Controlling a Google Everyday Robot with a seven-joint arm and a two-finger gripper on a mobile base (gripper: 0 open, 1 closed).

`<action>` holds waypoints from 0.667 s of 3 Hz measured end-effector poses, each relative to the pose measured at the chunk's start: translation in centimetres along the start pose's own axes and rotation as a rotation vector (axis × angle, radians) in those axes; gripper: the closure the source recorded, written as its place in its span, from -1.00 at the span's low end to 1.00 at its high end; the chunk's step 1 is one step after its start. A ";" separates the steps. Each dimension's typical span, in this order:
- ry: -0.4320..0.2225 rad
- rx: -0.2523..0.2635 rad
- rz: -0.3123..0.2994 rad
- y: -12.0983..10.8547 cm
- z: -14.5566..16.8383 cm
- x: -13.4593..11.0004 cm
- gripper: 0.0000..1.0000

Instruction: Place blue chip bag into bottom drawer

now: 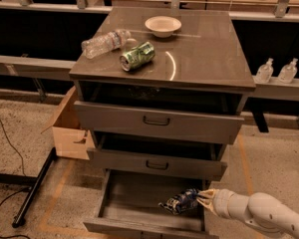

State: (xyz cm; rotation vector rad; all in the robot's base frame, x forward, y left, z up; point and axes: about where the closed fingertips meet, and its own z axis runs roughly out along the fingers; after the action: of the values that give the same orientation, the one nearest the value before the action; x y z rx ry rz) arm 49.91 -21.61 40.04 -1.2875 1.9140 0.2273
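Next, I release the blue chip bag on the bottom drawer's grey bottom (170,199), between its middle and my arm's side.
The blue chip bag (180,201), dark navy foil with white patches, sits at the right side of the open bottom drawer (134,198), low over its grey wood-grain floor. My gripper (201,198) reaches in from the lower right on a white arm. Its tips are at the bag's right end and look closed on it. I cannot tell whether the bag rests on the floor or hangs just above it.
On the cabinet top lie a clear plastic bottle (104,42), a green soda can (137,56) and a white bowl (163,25). Two upper drawers with dark handles (156,120) stick out above the bottom one. A cardboard box (70,128) stands left of the cabinet.
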 end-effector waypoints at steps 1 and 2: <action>0.018 0.001 -0.002 -0.7 1.9 2.3 1.00; 0.020 0.008 0.012 -1.3 4.5 4.4 1.00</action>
State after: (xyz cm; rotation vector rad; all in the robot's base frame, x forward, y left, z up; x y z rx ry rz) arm 52.62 -22.85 34.29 -1.2770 1.9381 0.2134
